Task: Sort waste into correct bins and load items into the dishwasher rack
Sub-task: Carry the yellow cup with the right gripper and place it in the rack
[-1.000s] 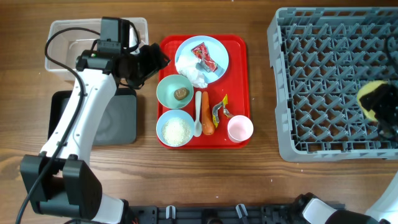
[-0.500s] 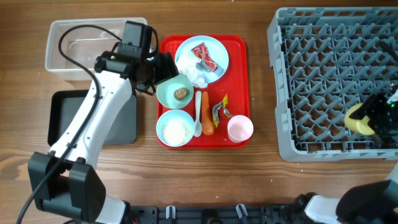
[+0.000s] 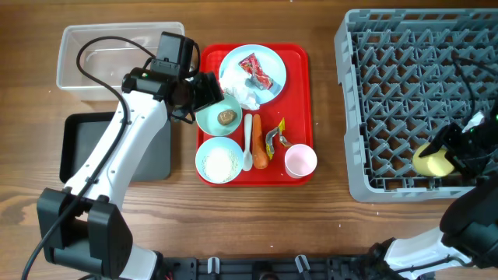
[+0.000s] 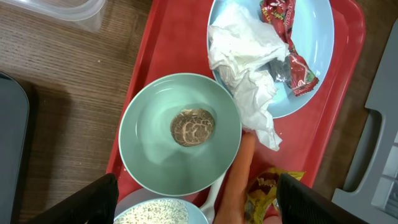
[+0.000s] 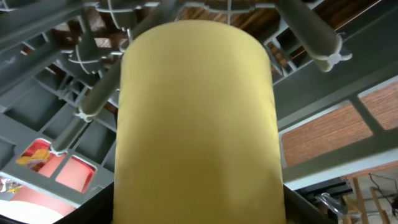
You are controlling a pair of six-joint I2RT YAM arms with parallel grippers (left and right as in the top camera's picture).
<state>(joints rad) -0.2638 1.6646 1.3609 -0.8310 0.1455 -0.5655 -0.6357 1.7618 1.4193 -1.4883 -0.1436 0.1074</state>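
The robot's left gripper will next move to the pink cup and close on the cup's rim (image 3: 287, 159), on the side that faces the carrot.
My left gripper (image 3: 212, 92) is open and empty, just above the pale bowl (image 4: 180, 134) that holds the brown lump (image 4: 193, 126); its fingers (image 4: 81, 202) straddle the bowl's near side. On the plate (image 3: 268, 62) lie a red wrapper (image 3: 255, 68) and tissue (image 3: 243, 93). A bowl of rice grains (image 3: 219, 162), spoon (image 3: 247, 144), carrot (image 3: 258, 144), yellow wrapper (image 3: 274, 136) and pink cup (image 3: 300, 161) lie on the tray. My right gripper (image 3: 447, 155) is shut on the yellow cup (image 5: 196, 118), low over the front right of the rack (image 3: 405, 78).
All the waste and dishes sit on a flat red tray (image 3: 299, 54) at the middle. The clear tub (image 3: 85, 47) is at the far left, the black bin (image 3: 78, 148) in front of it, partly under my left arm.
My left gripper has moved right from over the tub to the lump bowl. My right gripper has carried the yellow cup left and toward the rack's front edge.
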